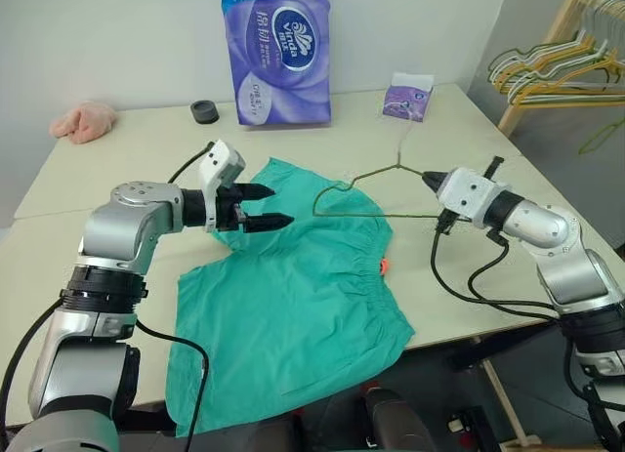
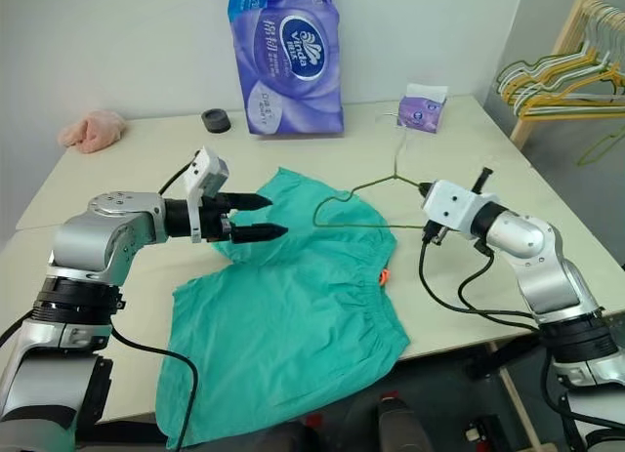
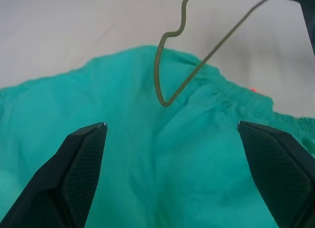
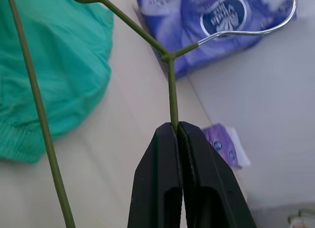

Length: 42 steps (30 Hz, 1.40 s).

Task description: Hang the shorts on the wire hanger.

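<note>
Next, my right gripper releases the wire hanger over the far part of the teal-green shorts [image 1: 333,212], leaving it to my left gripper.
The teal-green shorts [image 1: 293,286] lie spread flat on the table, one leg hanging over the near edge. Above their waistband end hovers the olive-green wire hanger [image 1: 369,175], tilted, with its paler hook [image 4: 256,31] pointing toward the back. My right gripper [image 1: 427,179] is shut on the hanger's wire just below the neck twist [image 4: 170,90]. My left gripper [image 1: 283,205] is open over the shorts' far left part, its fingers [image 3: 83,159] wide apart, and the hanger's pointed corner [image 3: 165,101] sits just ahead of them. A small orange spot [image 1: 384,267] shows by the waistband.
A tall purple tissue pack [image 1: 278,52] stands at the back of the table [image 1: 127,159], with a small purple pack [image 1: 408,96], a black ring [image 1: 205,111] and a pink cloth lump [image 1: 83,122] nearby. A rack of several hangers [image 1: 552,66] stands at the far right.
</note>
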Motion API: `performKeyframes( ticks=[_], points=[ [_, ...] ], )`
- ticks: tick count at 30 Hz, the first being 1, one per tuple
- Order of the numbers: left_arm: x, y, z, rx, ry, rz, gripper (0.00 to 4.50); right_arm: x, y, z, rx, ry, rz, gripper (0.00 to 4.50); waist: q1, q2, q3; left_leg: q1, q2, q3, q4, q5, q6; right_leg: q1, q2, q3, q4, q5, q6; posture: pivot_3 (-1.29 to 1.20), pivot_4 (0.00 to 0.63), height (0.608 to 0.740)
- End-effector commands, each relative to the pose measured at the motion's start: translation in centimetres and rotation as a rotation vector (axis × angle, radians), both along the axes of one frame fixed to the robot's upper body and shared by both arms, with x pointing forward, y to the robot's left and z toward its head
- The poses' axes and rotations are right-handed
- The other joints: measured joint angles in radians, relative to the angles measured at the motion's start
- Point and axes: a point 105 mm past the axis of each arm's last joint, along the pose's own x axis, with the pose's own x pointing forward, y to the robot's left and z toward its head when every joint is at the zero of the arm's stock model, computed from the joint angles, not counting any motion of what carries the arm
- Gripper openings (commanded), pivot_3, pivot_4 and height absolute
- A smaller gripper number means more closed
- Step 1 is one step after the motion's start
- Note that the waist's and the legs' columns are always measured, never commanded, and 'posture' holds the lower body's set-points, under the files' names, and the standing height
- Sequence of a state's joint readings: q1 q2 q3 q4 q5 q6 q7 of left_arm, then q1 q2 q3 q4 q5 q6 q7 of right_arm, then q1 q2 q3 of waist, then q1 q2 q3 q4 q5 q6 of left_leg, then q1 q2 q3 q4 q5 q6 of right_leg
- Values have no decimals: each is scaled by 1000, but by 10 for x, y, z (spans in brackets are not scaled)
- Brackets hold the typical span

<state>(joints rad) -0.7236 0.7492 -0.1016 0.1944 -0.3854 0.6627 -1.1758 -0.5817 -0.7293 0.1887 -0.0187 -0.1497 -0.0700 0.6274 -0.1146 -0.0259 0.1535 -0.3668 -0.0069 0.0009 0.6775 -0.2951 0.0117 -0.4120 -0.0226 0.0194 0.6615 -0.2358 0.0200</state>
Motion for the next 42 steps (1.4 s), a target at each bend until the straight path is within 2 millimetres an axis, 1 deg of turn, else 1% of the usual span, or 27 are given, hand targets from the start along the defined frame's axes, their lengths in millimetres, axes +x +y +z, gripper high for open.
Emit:
performKeyframes(
  ticks=[1,2,4,6,11,14,15,16,18,26,27,30,34,35,36,37,39,40,42],
  points=[
    [-10,-6,1,48,-6,-78,4479,-12,27,22,-38,-101,130,5,0,0,0,0,0,0,0,0,0,0,0,0,0,0,0,-173,130,740],
    [-11,-7,0,51,2,-86,4479,-13,30,23,-40,-104,142,5,0,0,0,0,0,0,0,0,0,0,0,0,0,0,0,-173,130,740],
    [-18,-5,-13,118,19,-129,4479,-16,38,28,-41,-117,180,5,0,0,0,0,0,0,0,0,0,0,0,0,0,0,0,-172,129,740],
    [-20,-5,-23,154,19,-145,4479,-19,44,30,-41,-121,206,5,0,0,0,0,0,0,0,0,0,0,-1,0,0,0,0,-173,129,740],
    [-19,-8,-26,142,13,-146,4479,-24,51,32,-27,-117,236,5,3,0,0,0,0,0,0,0,0,0,-1,0,0,0,0,-175,128,740],
    [-19,-9,-26,134,14,-154,3885,-26,53,32,-14,-114,245,0,3,0,0,0,0,0,1,0,0,0,-1,0,1,0,0,-176,127,740],
    [-20,-10,-26,136,16,-162,3613,-27,54,32,-12,-113,247,0,2,0,0,0,0,0,1,0,0,0,-1,0,1,0,0,-177,127,740],
    [-22,-10,-26,134,19,-171,3238,-27,54,32,-8,-113,249,0,2,0,0,0,0,0,1,0,0,0,-1,0,1,0,0,-177,127,740],
    [-26,-13,-26,119,32,-194,2654,-29,55,32,3,-110,253,0,2,0,0,0,0,0,1,0,0,0,-1,0,1,0,0,-179,126,740],
    [-31,-16,-25,89,43,-213,146,-32,59,32,29,-105,267,0,0,0,0,0,0,0,1,0,0,0,-1,0,1,0,0,-179,125,740],
    [-31,-16,-25,89,44,-211,25,-32,59,30,22,-102,268,0,1,0,0,0,0,0,1,0,0,0,-1,0,1,0,0,-179,125,740],
    [-31,-15,-26,98,43,-202,25,-35,58,27,-5,-116,279,0,1,0,0,0,0,0,1,0,0,0,-1,-1,1,0,0,-179,124,740],
    [-31,-13,-28,111,36,-191,0,-39,54,24,-7,-115,272,1019,1,0,0,0,0,-1,1,0,0,0,-1,-1,1,0,0,-176,122,740],
    [-32,-13,-29,113,34,-190,0,-40,50,24,8,-93,259,1455,1,0,0,0,0,0,1,0,0,0,-1,-1,1,0,0,-174,122,740],
    [-31,-13,-29,119,27,-184,0,-40,44,25,27,-70,243,1706,1,0,0,0,0,0,1,0,0,0,-1,-1,1,0,0,-173,122,740],
    [-31,-12,-29,128,20,-177,0,-41,39,26,39,-47,227,2054,2,0,0,0,0,-1,1,0,0,0,-1,-1,1,0,0,-173,122,740],
    [-28,-9,-29,152,-6,-158,0,-41,24,27,80,40,181,2764,4,0,0,0,0,0,1,0,0,0,-2,0,1,0,0,-177,124,740],
    [-27,-7,-30,173,-26,-156,0,-41,16,25,123,127,153,3078,6,0,0,0,0,0,1,0,0,0,-2,0,1,0,0,-177,124,740],
    [-25,-5,-31,225,-72,-159,0,-45,3,16,172,307,114,3860,8,0,0,0,0,0,1,0,0,0,-2,-1,1,0,0,-181,125,740]
  ],
)
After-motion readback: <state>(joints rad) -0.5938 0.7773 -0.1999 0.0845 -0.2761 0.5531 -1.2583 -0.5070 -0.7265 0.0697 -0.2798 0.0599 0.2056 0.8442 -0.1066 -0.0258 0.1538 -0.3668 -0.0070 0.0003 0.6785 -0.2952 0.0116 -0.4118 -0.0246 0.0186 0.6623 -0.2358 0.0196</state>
